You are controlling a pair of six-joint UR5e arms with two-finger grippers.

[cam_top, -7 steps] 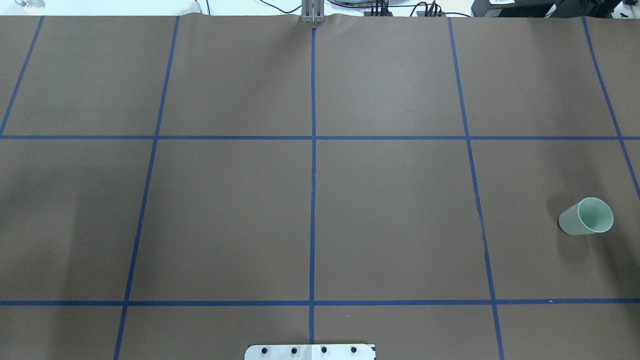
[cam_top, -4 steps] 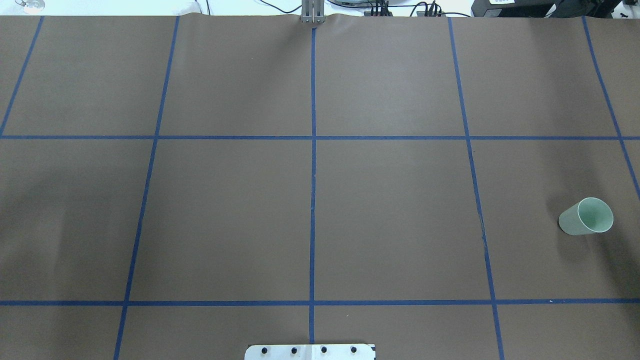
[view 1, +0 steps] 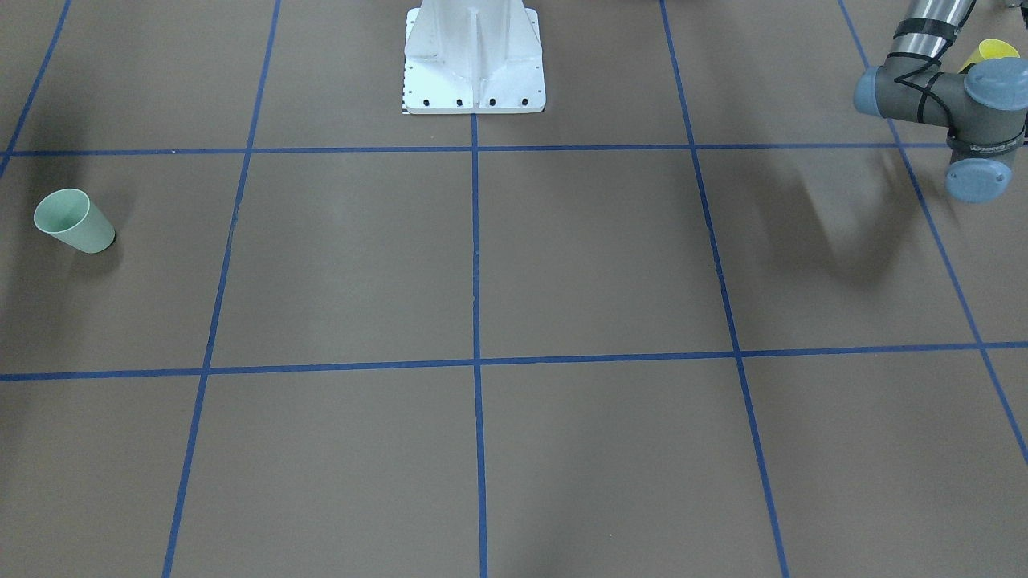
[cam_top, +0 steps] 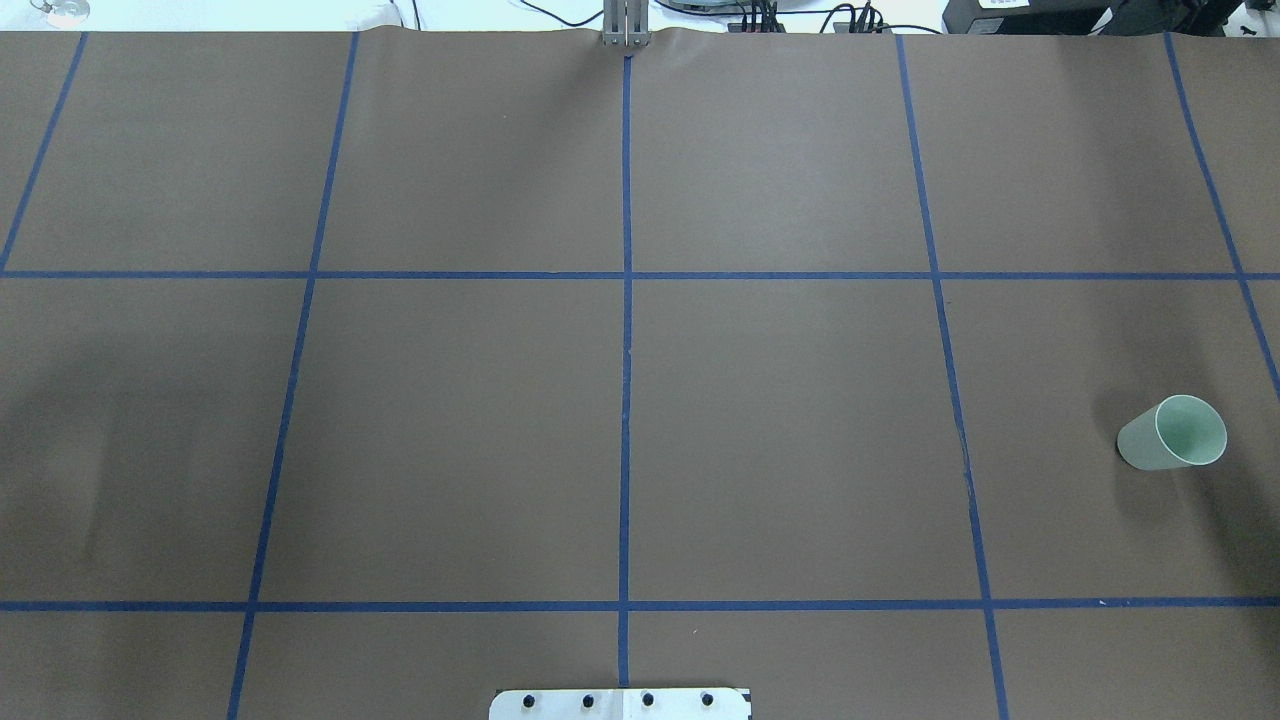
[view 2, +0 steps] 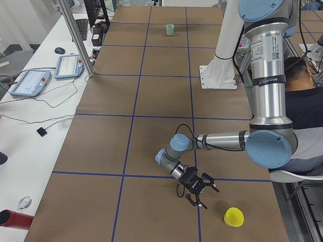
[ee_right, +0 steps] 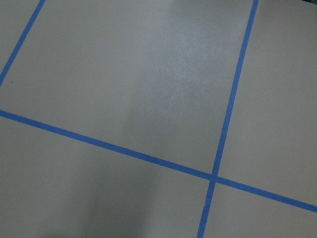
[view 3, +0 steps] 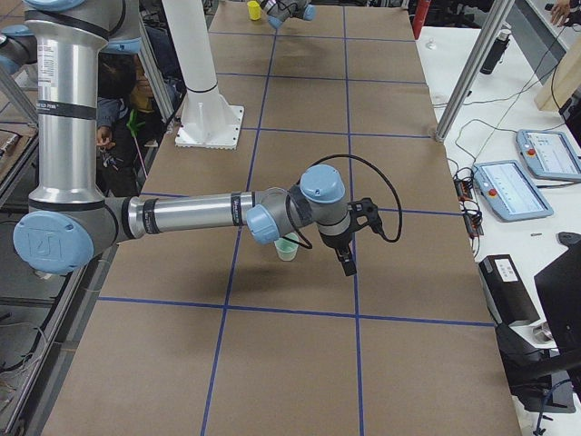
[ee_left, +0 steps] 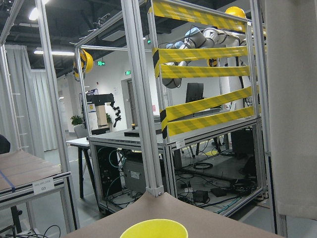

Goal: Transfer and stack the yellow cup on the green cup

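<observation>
I need to next close my left gripper around the yellow cup's side [view 1: 971,59], as it goes onto the green cup.
The yellow cup [view 2: 233,217] stands upright near the table's left end; its rim [ee_left: 154,229] shows at the bottom of the left wrist view, and it peeks from behind the left arm [view 1: 992,50]. My left gripper [view 2: 202,194] hangs low over the table, a short way from the yellow cup; it is wide open. The green cup [cam_top: 1172,432] stands upright at the right side, also seen from the front [view 1: 74,221]. My right gripper [view 3: 349,265] hovers high above the table, well away from the green cup [view 3: 287,247]; it is wide open.
The white robot base [view 1: 474,72] stands at the table's robot-side edge. A seated person [view 2: 303,101] is behind the left arm. Control tablets [view 2: 30,83] and an aluminium post [view 2: 75,35] stand on the side bench. Blue tape lines grid the brown table [cam_top: 780,430].
The green cup has not moved. The faint shadow on the left of the table has shifted a little and grown lighter.
</observation>
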